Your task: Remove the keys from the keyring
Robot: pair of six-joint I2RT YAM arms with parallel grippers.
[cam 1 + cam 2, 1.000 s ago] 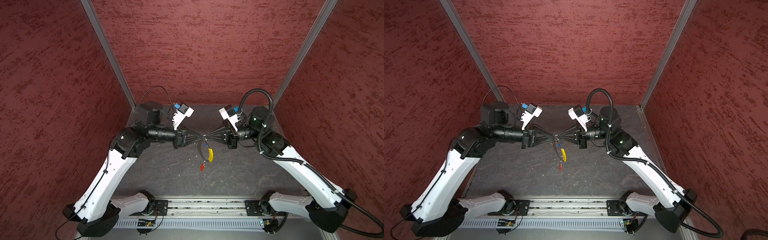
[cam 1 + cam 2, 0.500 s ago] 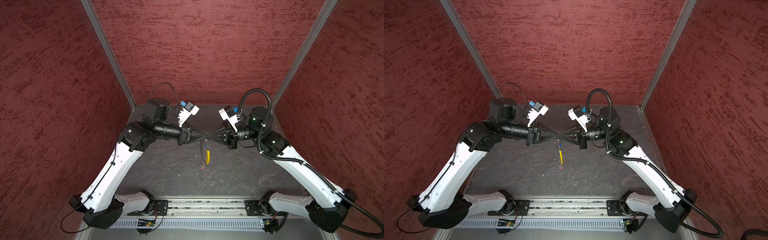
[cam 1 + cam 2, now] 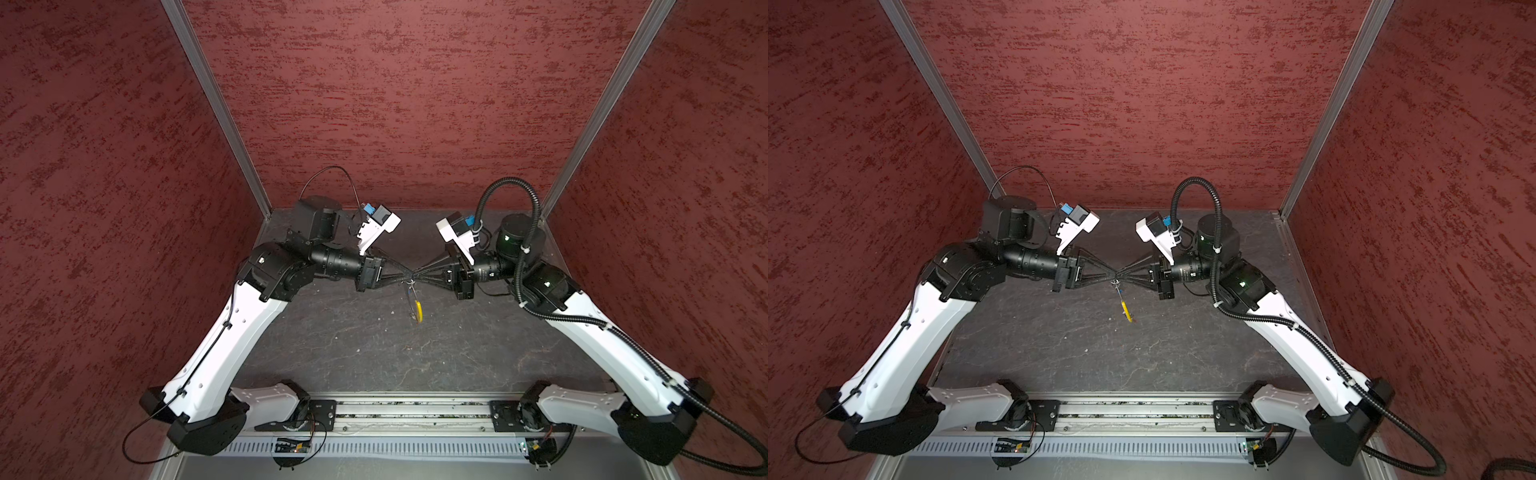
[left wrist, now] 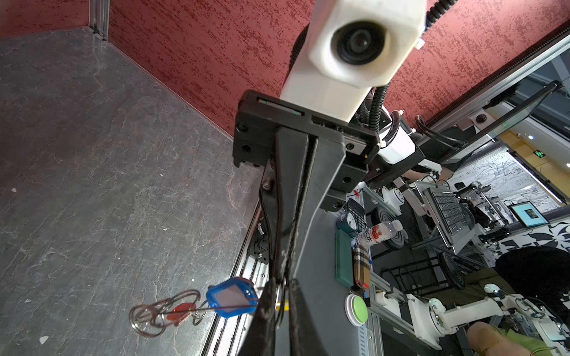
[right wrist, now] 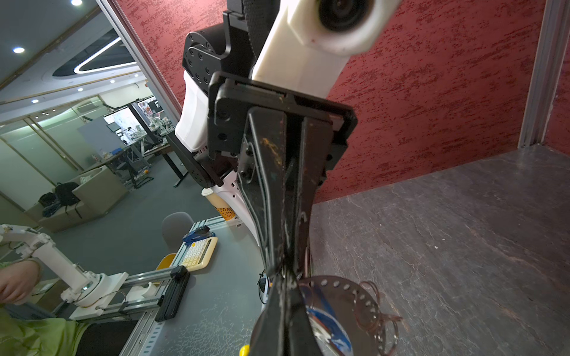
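Observation:
The thin silver ring is pinched by both of my grippers while the blue-headed key hangs beside it, so next my right gripper opens and takes the key's blue head [image 4: 232, 296].
Both grippers meet tip to tip above the middle of the table. My left gripper [image 3: 405, 276] [image 3: 1111, 275] [image 4: 281, 288] has its jaws almost together, shut on a thin silver ring of the keyring [image 3: 419, 311] [image 3: 1125, 311]. My right gripper [image 3: 417, 276] [image 3: 1120, 275] [image 5: 284, 277] is shut on the same spot from the opposite side. The keyring hangs below the tips, its yellow sleeve seen edge-on. In the left wrist view the blue-headed key [image 4: 232, 297] hangs right beside the tips, with the red-headed key [image 4: 180, 311] and the small split rings [image 4: 148, 317] further out.
The dark stone-look table [image 3: 374, 357] is walled by red panels at the back and sides. The arms' base rail [image 3: 407, 415] runs along the front edge. In the right wrist view a shiny perforated metal piece [image 5: 334, 292], blurred, hangs close beside the jaws.
My left arm swung its elbow back and inward, and its jaws narrowed onto the ring. The hanging keyring turned from a visible loop to edge-on. The right arm stayed put.

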